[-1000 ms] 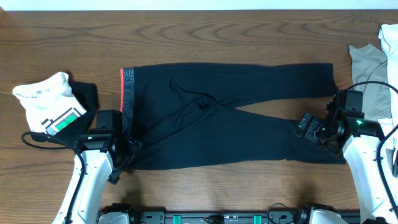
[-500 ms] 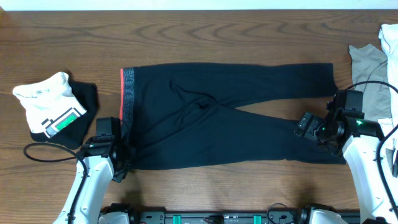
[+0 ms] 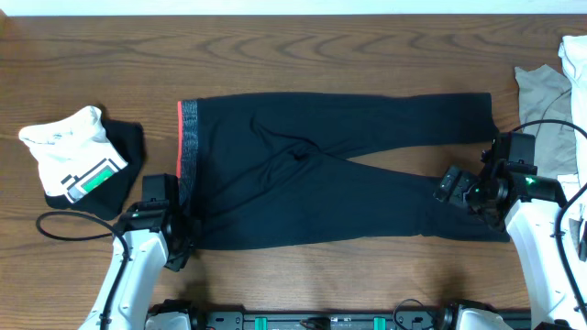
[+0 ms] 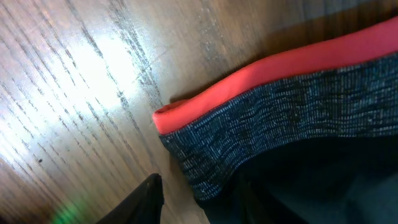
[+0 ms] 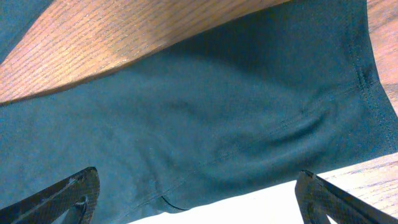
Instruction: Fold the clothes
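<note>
Next, the robot's right gripper needs to move to the near corner of the near leg's hem [image 3: 503,236] [image 5: 392,148] on the black long pants and close there.
Black long pants [image 3: 321,174] lie flat on the wood table, with the grey-and-red waistband [image 3: 188,147] at the left and the legs stretched to the right. My left gripper [image 3: 183,243] is at the waistband's near corner. In the left wrist view its fingers [image 4: 199,202] are open, with the red-edged waistband corner [image 4: 261,106] between them. My right gripper [image 3: 454,188] hovers over the near leg close to its hem. In the right wrist view its fingers [image 5: 199,199] are spread wide over the black fabric [image 5: 205,106], holding nothing.
A white top with a green patch [image 3: 78,160] lies on a black cloth [image 3: 128,147] at the left. A grey-beige top [image 3: 546,110] and a white cloth [image 3: 576,55] lie at the right edge. A black cable [image 3: 64,229] trails beside the left arm.
My left arm has drawn back toward the table's front, bringing its gripper down to the waistband's near corner, and has held there for the last half second. The right arm has not moved.
</note>
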Motion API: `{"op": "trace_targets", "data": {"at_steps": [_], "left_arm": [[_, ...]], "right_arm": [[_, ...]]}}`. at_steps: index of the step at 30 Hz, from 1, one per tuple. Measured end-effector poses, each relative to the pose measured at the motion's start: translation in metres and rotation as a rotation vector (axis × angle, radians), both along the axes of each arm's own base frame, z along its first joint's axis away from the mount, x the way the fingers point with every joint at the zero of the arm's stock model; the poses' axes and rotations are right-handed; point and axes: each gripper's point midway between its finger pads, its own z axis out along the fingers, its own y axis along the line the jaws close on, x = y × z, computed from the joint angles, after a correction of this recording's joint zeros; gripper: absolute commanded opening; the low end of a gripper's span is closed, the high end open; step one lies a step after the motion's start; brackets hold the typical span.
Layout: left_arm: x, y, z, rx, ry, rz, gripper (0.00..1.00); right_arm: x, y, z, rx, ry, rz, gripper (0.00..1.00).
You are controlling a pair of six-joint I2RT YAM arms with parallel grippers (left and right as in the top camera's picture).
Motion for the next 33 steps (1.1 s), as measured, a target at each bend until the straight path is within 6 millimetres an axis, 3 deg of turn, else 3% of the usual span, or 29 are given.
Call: {"op": "trace_targets", "data": {"at_steps": [8,14,28,33], "left_arm": [[0.010,0.000,-0.012,0.004,-0.074,-0.001,0.46],[0.018,0.001,-0.011,0.006,-0.107,-0.001,0.06],[0.007,-0.001,-0.010,0.012,-0.073,-0.089,0.06],[0.007,-0.001,-0.010,0.016,-0.072,-0.119,0.06]], "right_arm": [[-0.001,0.000,0.000,0.000,0.005,0.003,0.99],[-0.002,0.000,0.000,0.000,0.007,0.003,0.99],[-0.012,-0.012,-0.003,-0.062,0.051,-0.061,0.99],[-0.022,-0.015,-0.015,-0.066,0.080,-0.131,0.99]]}}
